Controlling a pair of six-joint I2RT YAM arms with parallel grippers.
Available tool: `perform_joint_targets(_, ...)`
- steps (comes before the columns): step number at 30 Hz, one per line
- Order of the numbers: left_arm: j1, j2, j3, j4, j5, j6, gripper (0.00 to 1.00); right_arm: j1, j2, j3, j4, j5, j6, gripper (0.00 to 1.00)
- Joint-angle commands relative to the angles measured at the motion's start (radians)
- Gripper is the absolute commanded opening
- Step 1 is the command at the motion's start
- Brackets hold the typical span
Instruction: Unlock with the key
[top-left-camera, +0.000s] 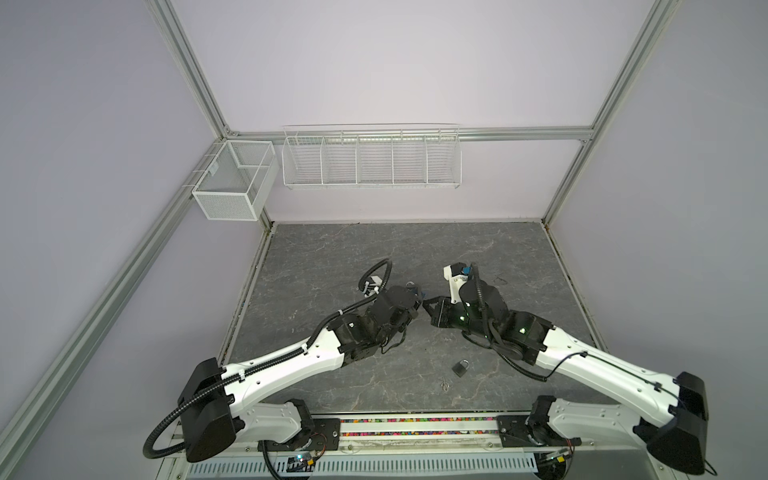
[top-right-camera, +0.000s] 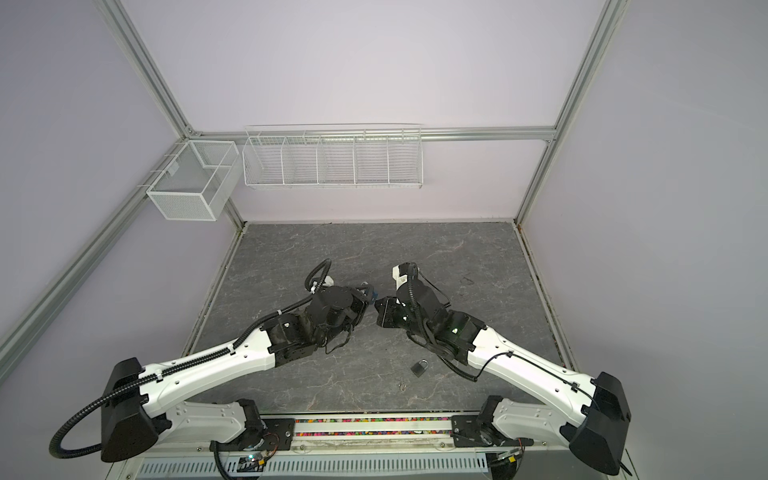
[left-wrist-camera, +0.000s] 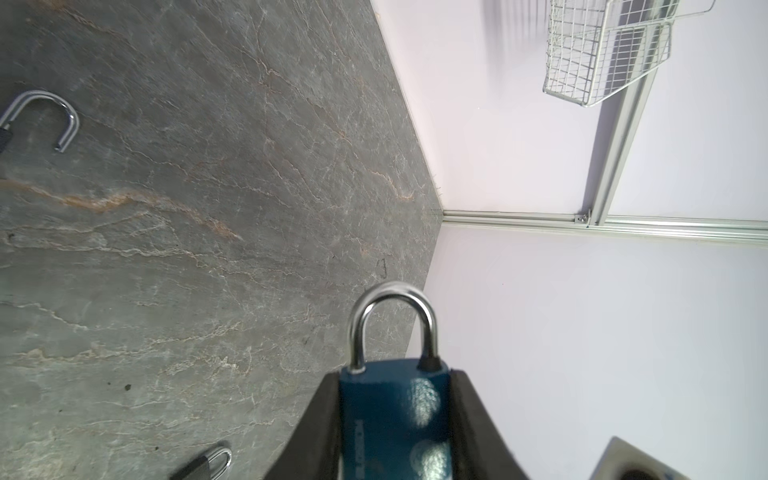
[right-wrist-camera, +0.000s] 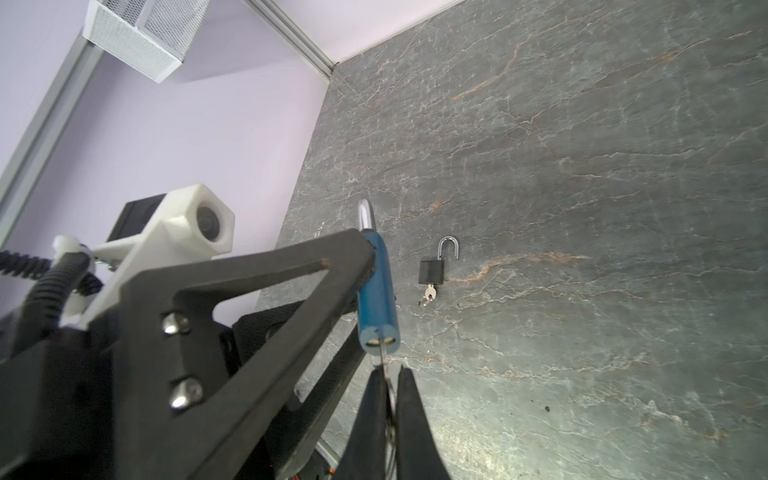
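Note:
My left gripper will open, as it holds the blue padlock by its narrow sides, and take the padlock's broad sides (left-wrist-camera: 393, 420) while my right gripper keeps the key.
My left gripper (left-wrist-camera: 395, 376) is shut on a blue padlock (left-wrist-camera: 395, 419), one finger against each narrow side. Its silver shackle (left-wrist-camera: 392, 316) sits down in the body. In the right wrist view the blue padlock (right-wrist-camera: 376, 291) shows its underside, with a thin silver key (right-wrist-camera: 383, 356) standing in the keyhole. My right gripper (right-wrist-camera: 388, 370) is shut on that key's head. In both top views the two grippers meet tip to tip above the middle of the table, left gripper (top-left-camera: 417, 300) and right gripper (top-left-camera: 427, 306); the key is too small to see there.
A black padlock (right-wrist-camera: 431, 270) with a raised shackle and a key (right-wrist-camera: 428, 294) at its base lies on the grey stone table (right-wrist-camera: 582, 208). Another black padlock (top-left-camera: 460, 368) and a loose key (top-left-camera: 445, 383) lie near the front. Wire baskets (top-left-camera: 372, 160) hang on the back wall.

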Motion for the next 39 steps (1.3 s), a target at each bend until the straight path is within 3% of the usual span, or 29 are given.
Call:
perform_joint_targets(1,-0.064,-0.053,-0.011,0.055,0.16,0.014,0.0,-0.007,-0.035,0.006,0.285,-0.104,0.08,0.06)
perform_joint_targets(6,-0.046,-0.091,-0.12,0.175,0.136,0.026,0.0,-0.041,-0.078,-0.039,0.379,-0.208,0.147,0.06)
perform_joint_targets(12,-0.013,-0.102,-0.156,0.198,0.166,0.044,0.0,-0.047,-0.09,-0.044,0.412,-0.284,0.156,0.06)
perform_joint_targets(15,0.003,-0.121,-0.164,0.221,0.165,0.064,0.02,-0.042,-0.103,-0.015,0.268,-0.22,0.076,0.06)
perform_joint_targets(18,0.009,-0.157,-0.138,0.194,0.144,0.136,0.15,-0.052,-0.118,-0.042,0.257,-0.198,0.054,0.06)
perform_joint_targets(21,0.011,-0.194,-0.159,0.208,0.128,0.194,0.39,-0.07,-0.12,-0.05,0.269,-0.232,0.068,0.06)
perform_joint_targets(24,0.025,-0.24,-0.244,0.315,0.111,0.231,0.5,-0.088,-0.135,-0.047,0.265,-0.269,0.063,0.06)
perform_joint_targets(30,0.067,-0.293,-0.28,0.401,0.114,0.385,0.51,-0.121,-0.135,-0.057,0.307,-0.366,0.108,0.06)
perform_joint_targets(32,0.067,-0.289,-0.292,0.508,0.154,0.45,0.51,-0.121,-0.129,-0.054,0.304,-0.382,0.103,0.06)
perform_joint_targets(39,0.075,-0.259,-0.291,0.644,0.214,0.501,0.47,-0.121,-0.124,-0.054,0.318,-0.397,0.111,0.06)
